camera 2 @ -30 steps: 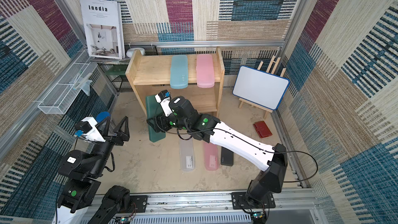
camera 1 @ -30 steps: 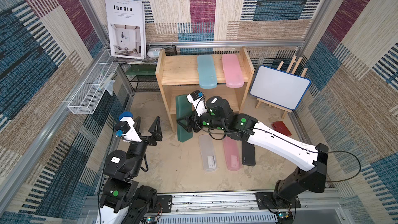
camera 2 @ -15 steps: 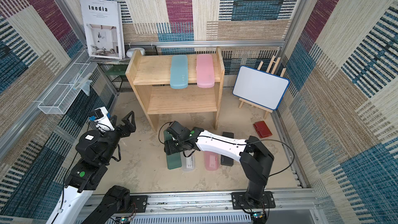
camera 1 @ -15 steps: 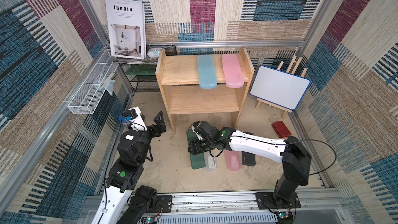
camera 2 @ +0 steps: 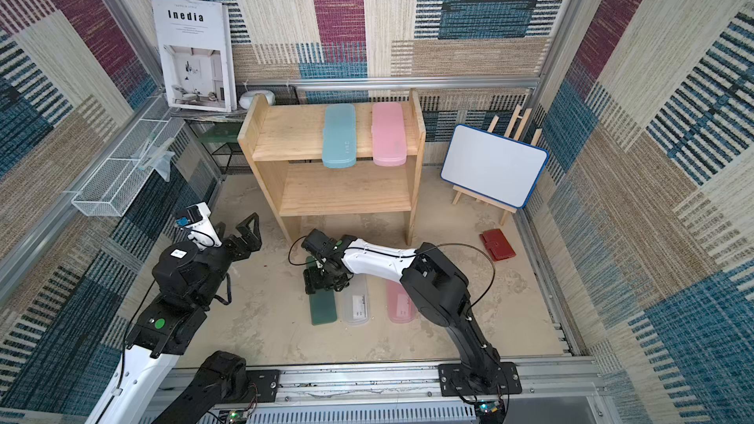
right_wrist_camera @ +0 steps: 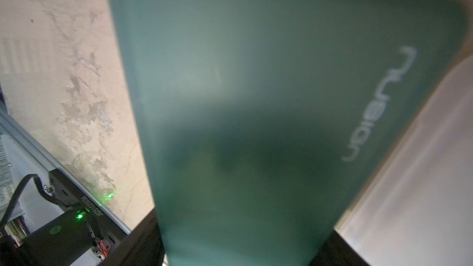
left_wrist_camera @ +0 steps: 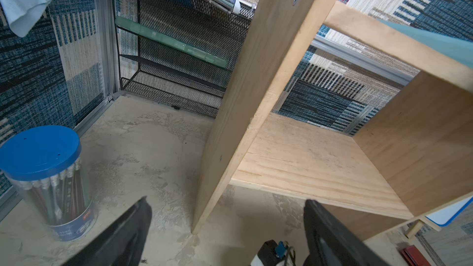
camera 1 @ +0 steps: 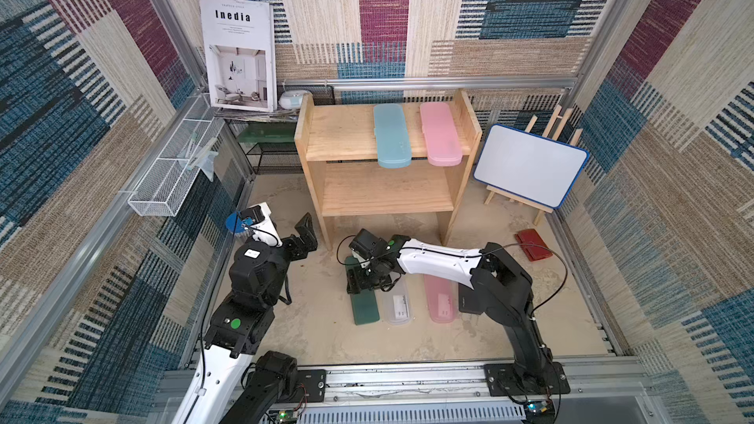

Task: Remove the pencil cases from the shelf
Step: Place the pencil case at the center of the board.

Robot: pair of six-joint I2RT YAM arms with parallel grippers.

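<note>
Next, I move my left gripper to the light blue pencil case's near end (camera 1: 391, 162), which sticks out past the front edge of the top board, and close it there.
The wooden shelf (camera 1: 383, 197) holds a light blue pencil case (camera 1: 391, 134) and a pink pencil case (camera 1: 440, 132) on its top board; the lower board is bare. In front of it, four cases lie in a row on the floor: dark green (camera 1: 365, 307), frosted clear (camera 1: 398, 305), pink (camera 1: 440, 303) and black (camera 1: 467, 299). My right gripper (camera 1: 363, 279) is shut on the dark green case (right_wrist_camera: 243, 124), low over the floor, a finger at each long edge. My left gripper (camera 1: 304, 234) is open and empty beside the shelf's left leg (left_wrist_camera: 204, 200).
A whiteboard on an easel (camera 1: 530, 165) and a red wallet (camera 1: 532, 244) sit to the shelf's right. A black mesh rack (camera 1: 269, 148), a white wire basket (camera 1: 171, 181) and a blue-lidded pencil tub (left_wrist_camera: 41, 152) stand to its left.
My right arm has brought the dark green case down from the shelf front to the floor beside the clear case. My left arm has moved toward the shelf and its jaws have widened.
</note>
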